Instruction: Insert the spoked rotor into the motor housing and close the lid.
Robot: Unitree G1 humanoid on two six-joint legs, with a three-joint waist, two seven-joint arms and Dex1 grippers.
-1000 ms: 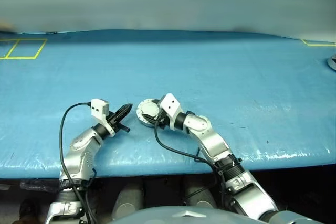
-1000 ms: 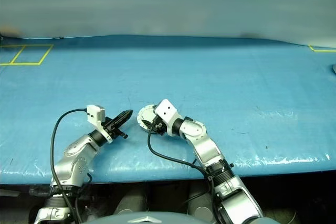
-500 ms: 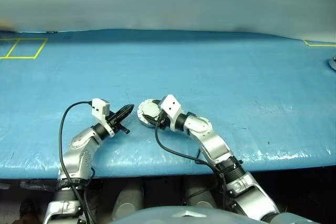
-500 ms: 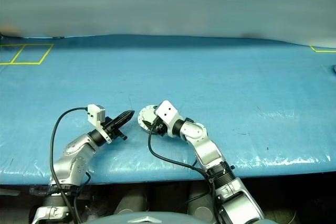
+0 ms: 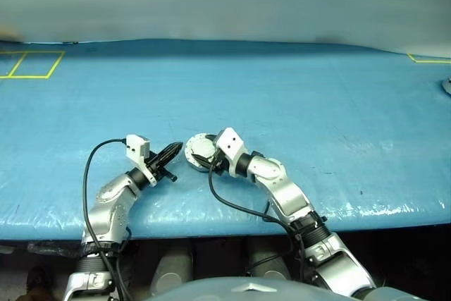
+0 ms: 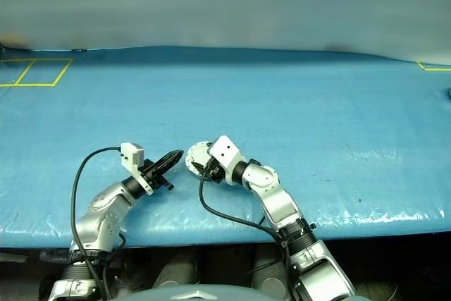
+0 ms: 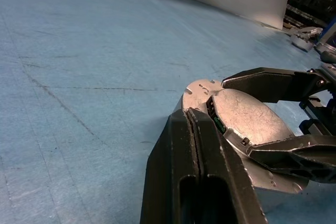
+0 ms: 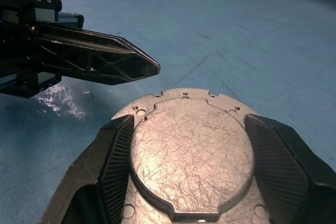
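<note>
The lid's raised middle alone is held from the sides, so my right gripper should open, turn, then pinch lid and housing at their rim (image 8: 191,220), top and bottom.
A pale grey round lid (image 8: 191,145) lies on top of the silver motor housing (image 8: 173,96), whose flange with small holes shows around it. My right gripper (image 8: 189,121) is shut on the lid, one black finger on each side. They rest on the blue table, near its front edge, at the middle (image 5: 199,147). My left gripper (image 7: 190,113) is shut and empty, and its tip points at the housing's rim from the left, very close to it (image 5: 176,149). The spoked rotor is hidden.
The blue table (image 5: 282,96) stretches wide and bare behind the motor. Yellow tape squares (image 5: 28,65) mark its far left corner and a yellow corner mark (image 5: 426,58) the far right. A small grey object (image 5: 446,84) sits at the right edge.
My left gripper has turned a little to the right, so its tip is slightly nearer the housing's rim. The right gripper and the lid have stayed put.
</note>
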